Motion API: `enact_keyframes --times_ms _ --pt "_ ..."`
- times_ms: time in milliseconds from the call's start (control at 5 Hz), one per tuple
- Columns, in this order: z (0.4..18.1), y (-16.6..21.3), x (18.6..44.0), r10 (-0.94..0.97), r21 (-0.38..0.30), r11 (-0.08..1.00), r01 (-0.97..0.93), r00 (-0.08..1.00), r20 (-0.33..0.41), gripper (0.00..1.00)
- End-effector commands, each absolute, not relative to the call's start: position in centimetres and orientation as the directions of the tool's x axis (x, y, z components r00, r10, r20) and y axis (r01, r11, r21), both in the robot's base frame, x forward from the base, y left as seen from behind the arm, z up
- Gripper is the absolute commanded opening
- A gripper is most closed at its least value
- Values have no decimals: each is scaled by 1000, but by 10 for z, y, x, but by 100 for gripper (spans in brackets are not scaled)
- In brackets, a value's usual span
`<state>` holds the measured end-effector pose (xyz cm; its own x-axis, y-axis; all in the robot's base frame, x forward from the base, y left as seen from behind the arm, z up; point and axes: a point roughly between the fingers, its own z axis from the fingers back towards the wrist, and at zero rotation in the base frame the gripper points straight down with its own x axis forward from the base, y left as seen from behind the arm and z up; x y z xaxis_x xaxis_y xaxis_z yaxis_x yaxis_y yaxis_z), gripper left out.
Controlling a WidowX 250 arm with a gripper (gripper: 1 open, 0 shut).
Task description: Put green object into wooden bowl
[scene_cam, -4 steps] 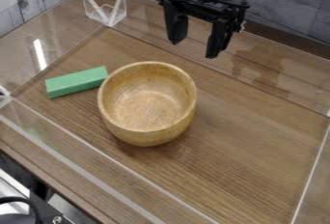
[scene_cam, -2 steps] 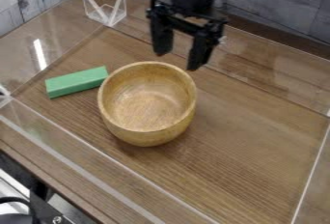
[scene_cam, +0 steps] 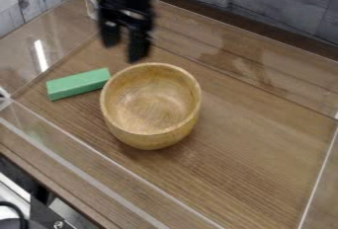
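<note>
My gripper is to go down next to the middle of the green object (scene_cam: 79, 83) beside the wooden bowl and close there.
The green object (scene_cam: 78, 83), a small flat bright green block, lies on the wooden table left of the wooden bowl (scene_cam: 152, 105). That round light-tan bowl sits near the table's middle with nothing in it. My gripper (scene_cam: 122, 41) hangs pointing down above the table, behind the bowl's left rim and up-right of the green block. Its two dark fingers stand apart, open, with nothing between them.
Clear acrylic walls (scene_cam: 79, 179) fence the wooden table (scene_cam: 251, 134) on the left, front and right. A clear bracket (scene_cam: 93, 1) stands at the back left, partly behind the arm. A grey plank wall runs along the back.
The gripper has travelled left across the back of the table, from behind the bowl's right side to behind its left rim, nearer the green block. It stays open.
</note>
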<state>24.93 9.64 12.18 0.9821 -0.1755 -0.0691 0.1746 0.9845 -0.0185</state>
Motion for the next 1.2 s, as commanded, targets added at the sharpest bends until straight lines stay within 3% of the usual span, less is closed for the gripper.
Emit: enact_keyframes --times_ms 0,400,800,1000 --pt "136 131 243 -202 41 979 202 979 2 100" --pt "113 175 235 -127 51 991 125 991 34 100" --pt "63 206 236 -223 34 975 221 974 50 100" --pt "53 199 234 -214 30 977 212 975 58 100"
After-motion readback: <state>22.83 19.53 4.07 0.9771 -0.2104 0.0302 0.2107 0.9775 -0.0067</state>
